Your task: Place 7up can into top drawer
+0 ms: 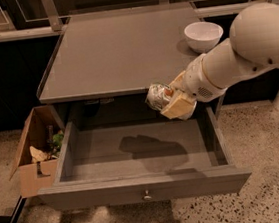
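Note:
The 7up can, now in the air above the open top drawer, will be let go by my gripper on the shadowed part of the top drawer's bare bottom [162, 143].
The 7up can [157, 96] is silvery with green and red marks and lies on its side in my gripper [171, 99]. The tan fingers [178, 105] are shut around it. The can hangs in the air above the back right part of the top drawer [99, 158], which is pulled wide open. The drawer's grey front panel carries a small round knob [147, 196]. The drawer's floor is bare, with the arm's shadow on it.
A white bowl [203, 35] stands on the grey table top [117, 50] at the back right. A brown cardboard box [34, 155] with scraps sits on the floor left of the drawer. My white arm [253, 45] reaches in from the right.

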Controlling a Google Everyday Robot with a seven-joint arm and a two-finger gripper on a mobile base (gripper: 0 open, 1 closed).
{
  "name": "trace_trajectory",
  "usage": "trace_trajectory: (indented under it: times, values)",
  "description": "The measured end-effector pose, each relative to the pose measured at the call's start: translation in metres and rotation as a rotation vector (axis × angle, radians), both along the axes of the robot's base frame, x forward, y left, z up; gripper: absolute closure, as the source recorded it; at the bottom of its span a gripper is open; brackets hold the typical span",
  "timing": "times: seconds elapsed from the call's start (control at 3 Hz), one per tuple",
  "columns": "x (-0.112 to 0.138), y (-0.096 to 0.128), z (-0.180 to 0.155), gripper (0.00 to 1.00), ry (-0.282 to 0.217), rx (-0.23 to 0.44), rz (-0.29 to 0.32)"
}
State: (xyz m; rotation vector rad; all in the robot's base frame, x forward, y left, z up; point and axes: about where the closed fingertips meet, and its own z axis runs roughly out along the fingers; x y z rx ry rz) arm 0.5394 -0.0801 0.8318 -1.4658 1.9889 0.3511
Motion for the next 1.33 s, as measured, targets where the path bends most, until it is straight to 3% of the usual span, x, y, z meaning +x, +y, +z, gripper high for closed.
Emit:
trace_trajectory:
  times: [0.33,0.67,1.0,1.33]
  values:
    - [0.025,-0.009,-0.055,1.0,0.017,0.002,-0.087]
    - [0.025,-0.009,-0.055,1.0,0.017,0.002,-0.087]
    - [0.023,-0.012,-0.077,1.0,0.05,0.007,-0.114]
    - [0.018,-0.014,-0.129,1.0,0.123,0.04,-0.161]
